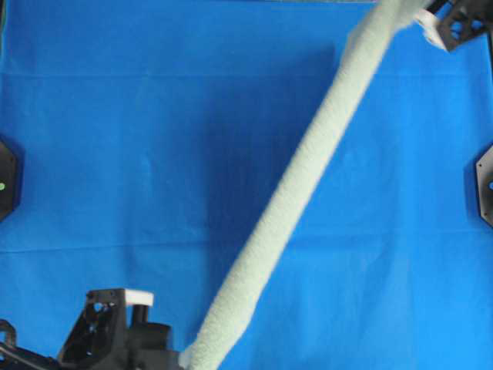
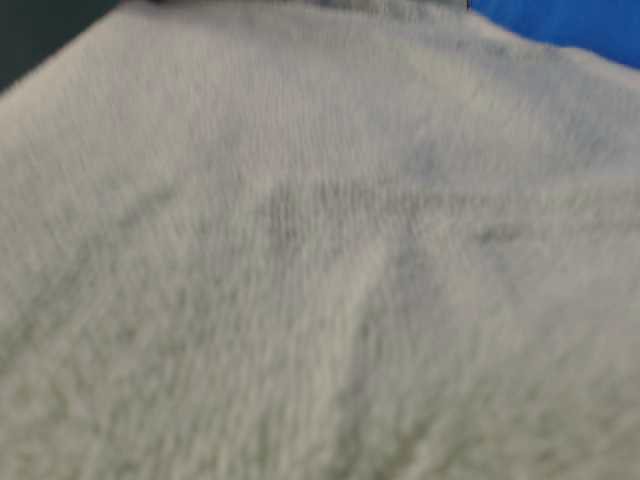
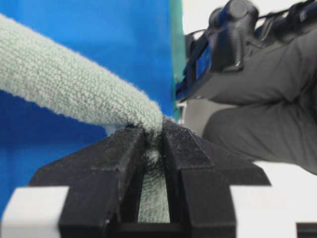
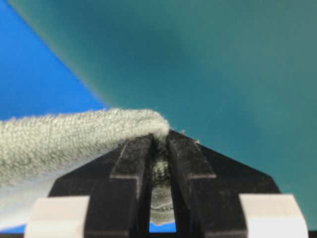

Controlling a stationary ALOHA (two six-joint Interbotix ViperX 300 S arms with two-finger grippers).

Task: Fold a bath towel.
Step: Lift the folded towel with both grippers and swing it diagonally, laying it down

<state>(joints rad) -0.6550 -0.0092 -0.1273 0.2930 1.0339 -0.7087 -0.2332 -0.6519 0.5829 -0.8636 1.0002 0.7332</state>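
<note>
Next, I let go of the bath towel's near end with my left gripper on the blue cloth (image 1: pixel 75 220) beside the nearer black arm base.
The pale sage-green bath towel (image 1: pixel 308 166) is stretched in the air as a long band, running diagonally from the bottom middle to the top right of the overhead view. My left gripper (image 3: pixel 153 130) is shut on the towel's (image 3: pixel 74 89) near end, cloth pinched between its black fingers (image 3: pixel 111 163). At the far end my right gripper (image 4: pixel 159 134) is shut on another part of the towel (image 4: pixel 64 139). In the table-level view the towel (image 2: pixel 320 260) fills nearly the whole picture, blurred.
Bright blue cloth (image 1: pixel 139 139) covers the table under the towel. Black arm bases sit at the left edge (image 1: pixel 6 181) and right edge (image 1: pixel 485 185). My left arm's black body (image 1: pixel 115 331) is at the bottom left. A person's dark trousers (image 3: pixel 267 114) show in the left wrist view.
</note>
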